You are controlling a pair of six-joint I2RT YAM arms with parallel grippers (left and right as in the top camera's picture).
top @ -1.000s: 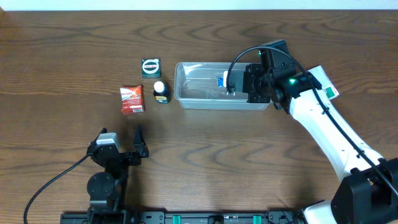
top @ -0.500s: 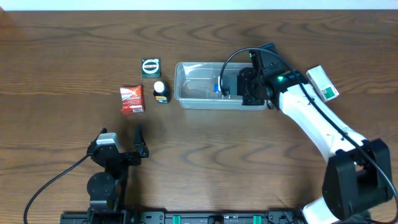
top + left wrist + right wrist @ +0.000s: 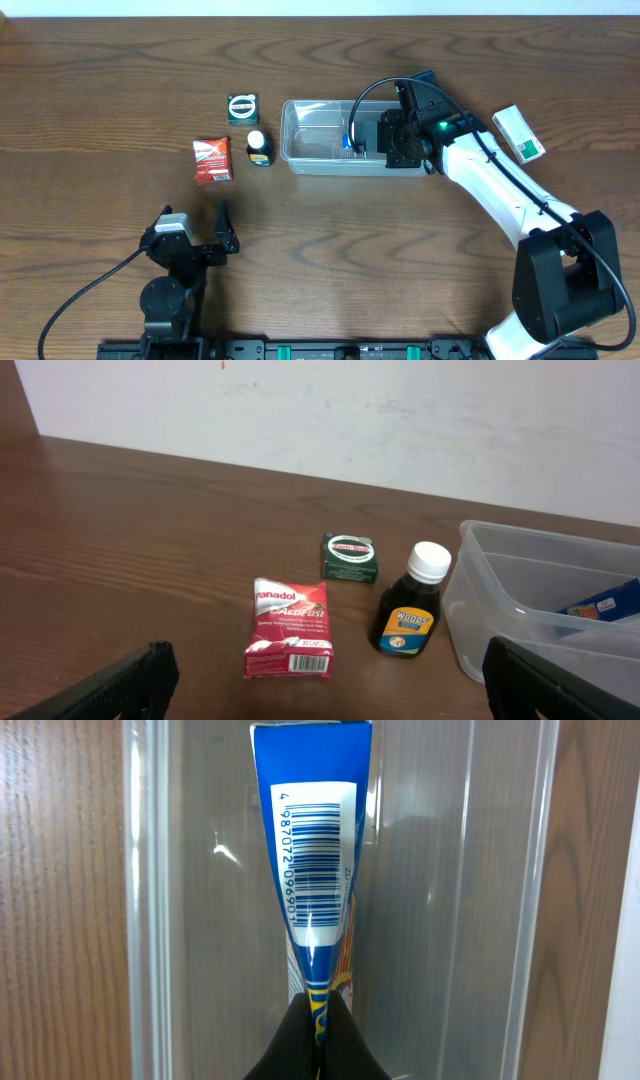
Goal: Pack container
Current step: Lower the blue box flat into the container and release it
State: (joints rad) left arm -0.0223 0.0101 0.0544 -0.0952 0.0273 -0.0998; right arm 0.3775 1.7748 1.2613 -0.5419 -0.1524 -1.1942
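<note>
My right gripper needs to let go of the blue pack on the clear tub's bottom (image 3: 366, 143) (image 3: 312, 945), about halfway between the tub's long sides. The pack is now near the tub's middle.
The container (image 3: 312, 132) is a clear plastic tub at mid-table, also seen in the left wrist view (image 3: 500, 575) and the right wrist view (image 3: 150, 900). My right gripper (image 3: 364, 141) reaches into it from the right and is shut on the thin end of a blue pack (image 3: 315, 840) with a barcode. The fingertips (image 3: 300, 1030) pinch the pack's flattened edge over the tub floor. The blue pack (image 3: 349, 138) lies near the tub's middle. My left gripper (image 3: 194, 218) stands open near the front left, nothing between its fingers (image 3: 120, 685).
Left of the tub stand a dark bottle with a white cap (image 3: 259, 148), a red Panadol pack (image 3: 212, 160) and a small green box (image 3: 242, 108). A green-and-white box (image 3: 519, 134) lies right of the right arm.
My right gripper has come down in the tub with the blue pack in it, baring the rest of the green-and-white box. The left arm has not moved.
</note>
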